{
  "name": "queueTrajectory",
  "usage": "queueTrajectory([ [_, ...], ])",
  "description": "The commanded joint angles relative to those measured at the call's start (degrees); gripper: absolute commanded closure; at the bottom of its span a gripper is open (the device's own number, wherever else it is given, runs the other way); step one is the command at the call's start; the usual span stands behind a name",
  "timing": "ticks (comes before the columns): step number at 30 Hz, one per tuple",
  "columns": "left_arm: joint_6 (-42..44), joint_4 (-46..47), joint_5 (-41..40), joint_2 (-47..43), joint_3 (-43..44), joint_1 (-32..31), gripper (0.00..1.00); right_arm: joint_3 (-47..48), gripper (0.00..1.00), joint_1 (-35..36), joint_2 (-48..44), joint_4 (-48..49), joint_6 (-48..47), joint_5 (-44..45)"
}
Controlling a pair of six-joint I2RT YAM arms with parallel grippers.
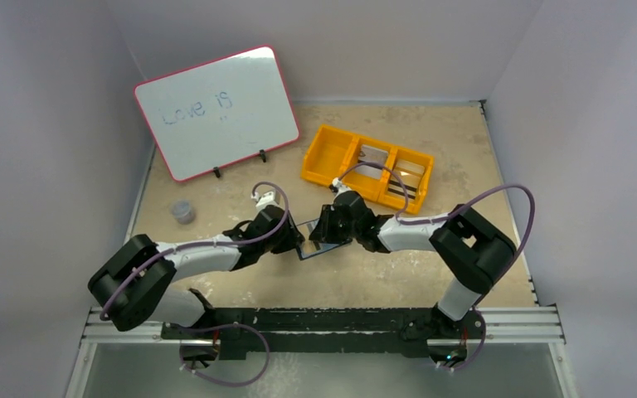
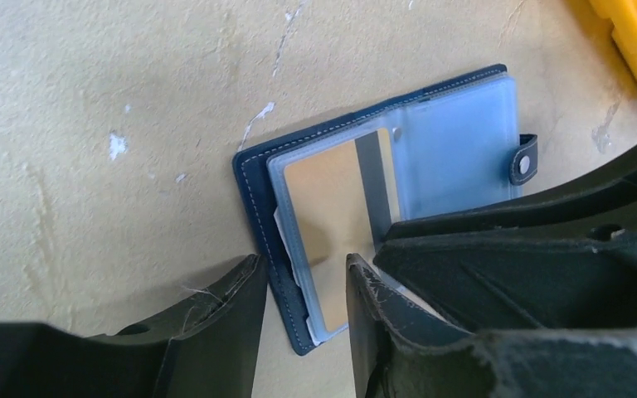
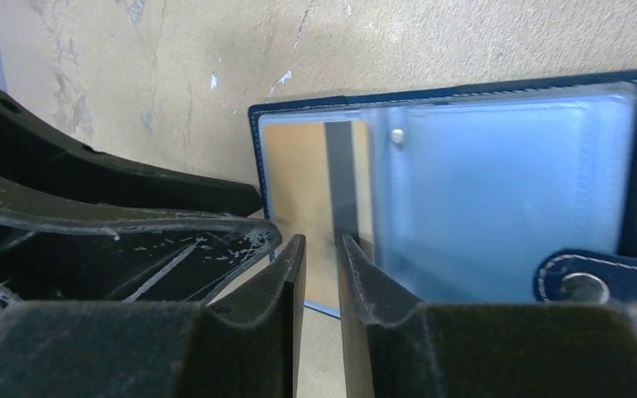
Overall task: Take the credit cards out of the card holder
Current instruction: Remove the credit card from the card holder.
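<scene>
The card holder lies at a slant under the robot's right gripper, so the left gripper should pinch the holder's short edge (image 2: 286, 282) and straighten the holder before the robot pulls the card out.
The navy card holder (image 1: 311, 247) lies open on the table between both grippers. In the left wrist view it (image 2: 253, 178) shows pale see-through pockets and a snap tab (image 2: 525, 162). A tan card with a dark stripe (image 2: 336, 195) sits in the left pocket. It also shows in the right wrist view (image 3: 303, 178). My left gripper (image 2: 303, 274) is open and straddles the holder's near corner. My right gripper (image 3: 321, 249) hovers over the card's pocket edge. Its jaws stand a narrow gap apart with nothing between them.
An orange three-compartment tray (image 1: 319, 157) stands behind the holder, with pale flat cards in its middle (image 1: 373, 157) and right (image 1: 409, 178) compartments. A whiteboard (image 1: 218, 112) leans at the back left. A small grey cylinder (image 1: 183, 211) stands at the left.
</scene>
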Motion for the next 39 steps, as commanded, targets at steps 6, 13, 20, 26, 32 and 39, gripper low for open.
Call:
queueTrajectory([
  [6, 2.68, -2.18, -1.92, 5.37, 3.74, -0.27, 0.77, 0.82, 0.75, 0.16, -3.37, -3.1, -1.15, 3.8],
  [13, 4.39, -3.87, -3.43, 5.99, 4.0, -0.24, 0.83, 1.81, 0.71, 0.17, -5.39, -9.8, -2.13, 11.27],
  [20, 5.28, -3.15, -2.98, 2.56, 4.03, -0.26, 0.79, 1.35, 0.71, -0.45, -2.76, -7.15, -3.23, 6.7],
  [26, 5.78, -0.83, -0.11, -1.91, 3.96, -0.28, 0.59, 1.35, 0.8, -0.54, -0.96, -4.95, -1.46, 4.75],
  [32, 6.61, -2.01, 1.46, 4.15, 6.18, -0.29, 0.6, -1.58, 0.83, -1.3, -1.72, 1.49, 1.56, -0.72],
  [39, 7.13, -4.35, -0.79, 9.17, 6.76, -0.31, 0.71, -4.35, 0.8, -2.84, -4.08, 2.42, 3.97, 1.49],
])
